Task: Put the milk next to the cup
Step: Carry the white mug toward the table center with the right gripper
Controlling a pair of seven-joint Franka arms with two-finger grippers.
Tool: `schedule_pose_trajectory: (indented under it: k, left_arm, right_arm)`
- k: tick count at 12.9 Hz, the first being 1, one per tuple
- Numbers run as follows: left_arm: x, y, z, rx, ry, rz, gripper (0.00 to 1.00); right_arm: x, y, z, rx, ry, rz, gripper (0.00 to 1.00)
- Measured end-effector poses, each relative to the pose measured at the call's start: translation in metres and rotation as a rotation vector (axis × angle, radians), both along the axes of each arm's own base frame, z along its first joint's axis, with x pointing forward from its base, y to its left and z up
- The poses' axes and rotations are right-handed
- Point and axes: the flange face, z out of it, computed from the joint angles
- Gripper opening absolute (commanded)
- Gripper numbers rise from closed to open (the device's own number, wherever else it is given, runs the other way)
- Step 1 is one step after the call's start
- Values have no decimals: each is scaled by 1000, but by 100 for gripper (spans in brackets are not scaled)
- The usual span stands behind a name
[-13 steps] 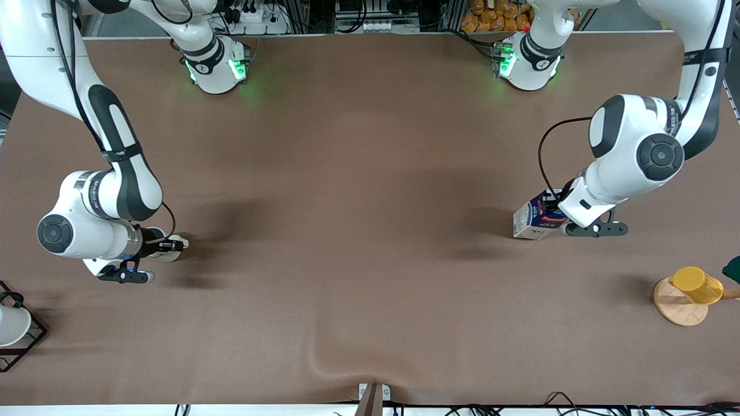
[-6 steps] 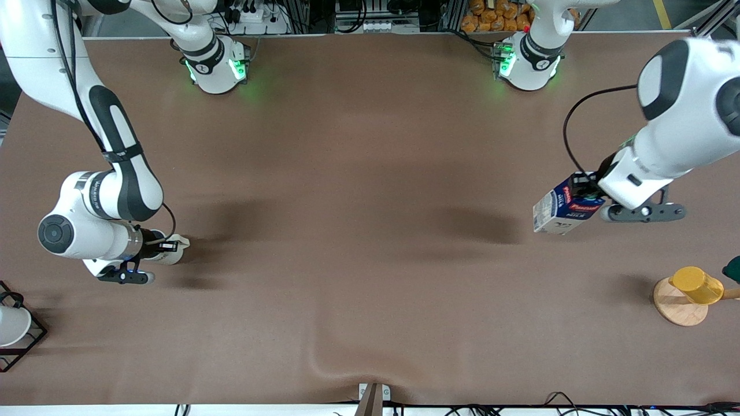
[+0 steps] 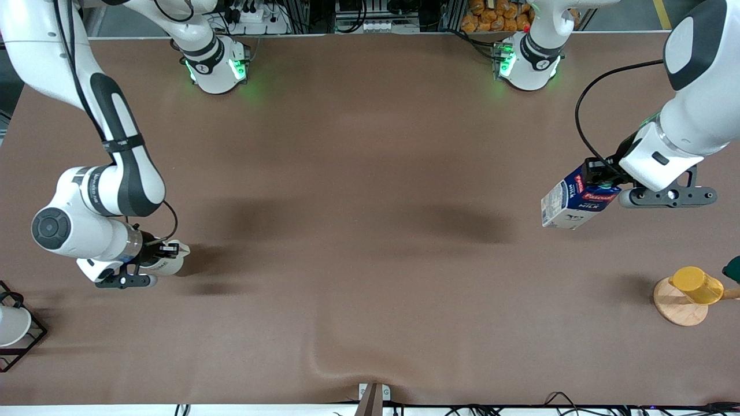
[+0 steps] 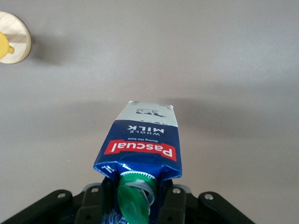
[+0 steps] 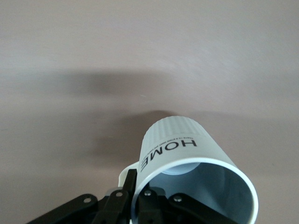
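The open middle of the brown table (image 3: 365, 234) is about midway between both my grippers. Next, I set the cup down there with my right gripper.
My left gripper (image 3: 601, 178) is shut on the top of the milk (image 3: 572, 199), a dark blue carton with a red label and green cap. It holds the milk tilted in the air over the left arm's end of the table. The left wrist view shows the milk (image 4: 142, 144) between the fingers of the left gripper (image 4: 135, 200). My right gripper (image 3: 162, 254) is shut on the rim of the cup (image 3: 171, 260), an off-white mug, at the right arm's end of the table. The right wrist view shows the cup (image 5: 191, 168) marked HOME, its rim in the right gripper (image 5: 138, 196).
A yellow cup (image 3: 696, 284) hangs on a wooden mug stand (image 3: 676, 306) at the left arm's end, nearer the front camera; the stand's round base also shows in the left wrist view (image 4: 16, 37). A white cup (image 3: 11, 325) sits in a black wire rack (image 3: 32, 341) at the right arm's end.
My left gripper has lifted the milk off the table and carried it up and toward the left arm's end. The right gripper with the cup has shifted slightly.
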Motion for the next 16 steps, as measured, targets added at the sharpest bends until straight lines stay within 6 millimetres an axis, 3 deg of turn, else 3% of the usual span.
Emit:
schedule_pose_trajectory:
  k: [2, 4, 7, 10, 12, 13, 16]
  left_arm:
    - [-2, -5, 2, 0, 6, -9, 8]
    - [-2, -5, 6, 0, 5, -10, 8]
    - [-2, -5, 12, -1, 2, -9, 9]
    - [-2, -5, 13, -1, 1, -9, 9]
    - [-2, -5, 13, -8, 2, -8, 8]
    - [-2, -6, 14, -11, 2, -9, 8]
    - [-3, -14, 14, -14, 1, -19, 8]
  right_arm:
    - [-1, 62, 12, 4, 21, 117, 0]
    - [-8, 139, 19, 6, 15, 233, 0]
    - [-32, 258, 24, 14, -12, 408, 0]
    - [-67, 348, 18, 23, -20, 592, 0]
    - [-93, 395, 4, 24, -10, 684, 0]
    - [-101, 409, -3, 23, -5, 698, 0]
    - [-105, 425, -18, 27, -3, 706, 0]
